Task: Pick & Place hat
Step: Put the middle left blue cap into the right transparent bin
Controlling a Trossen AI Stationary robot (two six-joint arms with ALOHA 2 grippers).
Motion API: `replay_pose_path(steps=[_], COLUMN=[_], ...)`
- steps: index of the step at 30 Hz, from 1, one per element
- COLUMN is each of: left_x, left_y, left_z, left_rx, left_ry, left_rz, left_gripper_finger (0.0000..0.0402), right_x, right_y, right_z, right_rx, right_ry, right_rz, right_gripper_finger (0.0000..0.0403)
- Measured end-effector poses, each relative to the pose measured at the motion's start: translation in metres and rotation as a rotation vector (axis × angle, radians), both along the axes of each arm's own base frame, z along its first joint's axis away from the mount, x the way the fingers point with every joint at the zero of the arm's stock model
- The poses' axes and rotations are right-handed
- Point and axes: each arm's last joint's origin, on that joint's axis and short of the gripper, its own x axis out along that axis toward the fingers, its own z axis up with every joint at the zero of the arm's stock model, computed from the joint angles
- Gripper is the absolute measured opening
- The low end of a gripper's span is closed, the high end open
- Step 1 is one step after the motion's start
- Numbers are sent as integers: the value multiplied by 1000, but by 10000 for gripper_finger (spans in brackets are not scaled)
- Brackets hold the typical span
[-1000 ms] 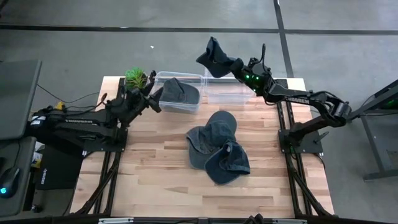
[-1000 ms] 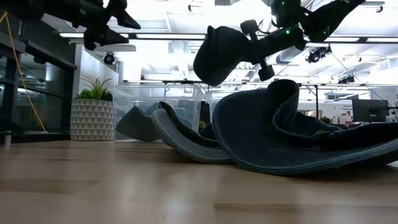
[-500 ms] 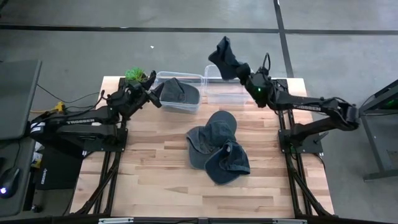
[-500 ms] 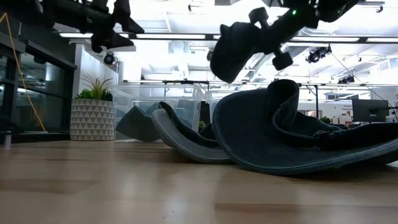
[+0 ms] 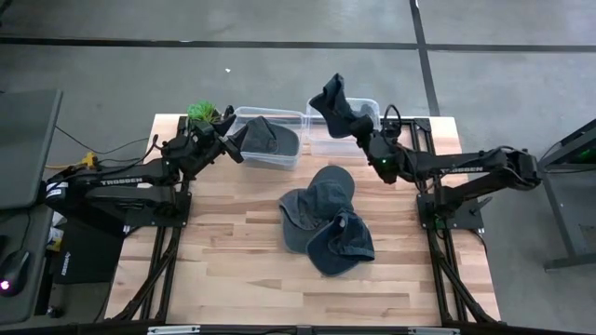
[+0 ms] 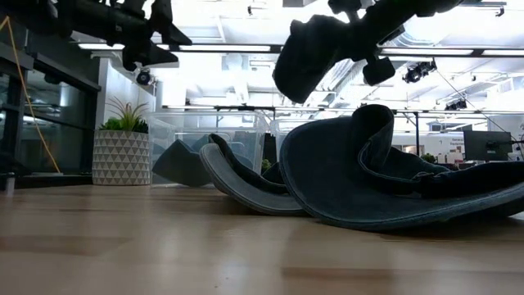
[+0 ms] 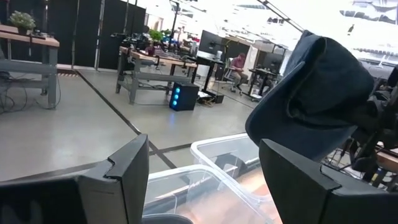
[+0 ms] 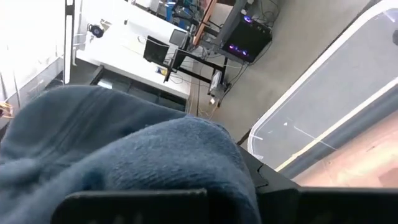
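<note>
My right gripper will release the dark blue hat in the middle of the empty clear bin (image 5: 337, 127) (image 8: 323, 112).
My right gripper (image 5: 361, 138) is shut on a dark blue hat (image 5: 333, 104), held in the air over the right clear bin (image 5: 369, 102) at the table's far edge. In the low view the hat (image 6: 311, 53) hangs high above the table. Another blue hat (image 5: 268, 138) lies inside the left clear bin (image 5: 238, 113). A pile of blue hats (image 5: 321, 219) rests with its brims on the table's middle. My left gripper (image 5: 229, 145) is open and holds nothing, beside the left bin's left wall; in its wrist view the fingers (image 7: 124, 171) stand wide apart. My right gripper holds the hat by bunched cloth (image 8: 155, 155) that covers the fingers, so the exact part is hidden. The fingers come about level from the table's right side. The hat (image 5: 331, 100) sticks out past them, crumpled and lifted clear above the right bin.
A small potted plant (image 5: 203, 113) stands at the far left corner, next to the left bin. The strip of the wooden table (image 5: 242, 279) nearest the near edge is bare board. Beyond the far edge is open floor.
My right gripper has swung toward the table's near edge with the hat, bringing it from beyond the far edge to over the right bin; the hat has turned as the wrist rolled. My left gripper has shifted slightly toward the left bin and stays open.
</note>
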Motion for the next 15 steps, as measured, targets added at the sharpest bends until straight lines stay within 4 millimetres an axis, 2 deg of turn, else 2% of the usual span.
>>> replay_pose_path(steps=[4, 15], left_x=[0, 1], left_y=[0, -1], left_z=[0, 0], left_rx=[3, 3], left_ry=[1, 1], left_rz=[-21, -25], left_gripper_finger=[248, 248], right_x=[2, -8], right_y=[3, -30], right_z=[-3, -13], right_rx=[-5, 51], right_ry=[29, 102], right_rz=[-9, -69], right_gripper_finger=[5, 5])
